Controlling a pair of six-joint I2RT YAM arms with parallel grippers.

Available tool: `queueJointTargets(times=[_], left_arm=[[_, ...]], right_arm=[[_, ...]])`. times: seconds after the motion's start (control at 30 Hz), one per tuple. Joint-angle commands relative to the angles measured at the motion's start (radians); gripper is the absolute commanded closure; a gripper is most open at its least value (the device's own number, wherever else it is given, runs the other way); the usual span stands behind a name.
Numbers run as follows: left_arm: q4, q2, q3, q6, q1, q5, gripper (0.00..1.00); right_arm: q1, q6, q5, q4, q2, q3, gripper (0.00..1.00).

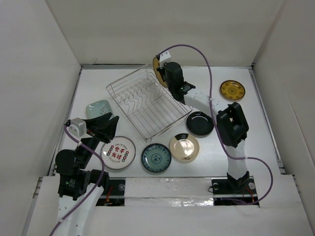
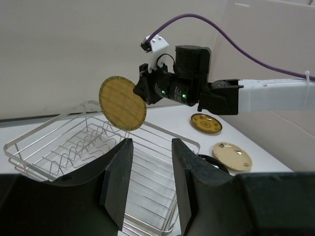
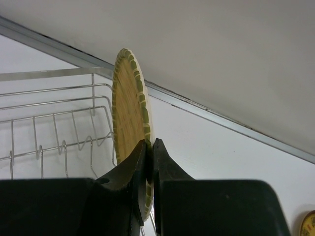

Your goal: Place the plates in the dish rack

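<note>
My right gripper has the tan wood-look plate. Next, I let go of it on edge among the end wires at the dish rack's far corner [image 1: 157, 81] [image 3: 107, 140].
My right gripper [image 1: 161, 73] is shut on the rim of a tan wood-look plate [image 3: 129, 110] and holds it on edge above the far right corner of the silver wire dish rack [image 1: 147, 102]. The plate also shows in the left wrist view [image 2: 122, 102] and in the top view [image 1: 158, 70]. The rack holds no plates. My left gripper [image 1: 109, 125] is open and empty at the left, between the pale green dish [image 1: 97, 108] and the white plate with red characters [image 1: 118, 152]. On the table lie a teal patterned plate [image 1: 156, 157], a cream-gold plate [image 1: 184, 147], a black plate [image 1: 200, 123] and a yellow-gold plate with a dark patterned ring [image 1: 232, 90].
White walls close in the table on the left, back and right. The right arm [image 1: 233, 132] reaches from the near edge over the black plate to the rack. A purple cable [image 1: 206, 59] loops above it.
</note>
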Motion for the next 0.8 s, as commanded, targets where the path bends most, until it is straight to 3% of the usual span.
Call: queueJointTargets(times=[0.0, 0.27, 0.77], left_arm=[[0.04, 0.009, -0.004, 0.007, -0.006, 0.001, 0.65], [0.04, 0.008, -0.005, 0.007, -0.006, 0.001, 0.65], [0.038, 0.008, -0.004, 0.008, -0.006, 0.0, 0.65]], right_arm=[[0.002, 0.009, 0.061, 0.133, -0.113, -0.014, 1.0], [0.034, -0.058, 0.171, 0.259, -0.183, -0.005, 1.0], [0.054, -0.009, 0.062, 0.209, -0.104, -0.052, 1.0]])
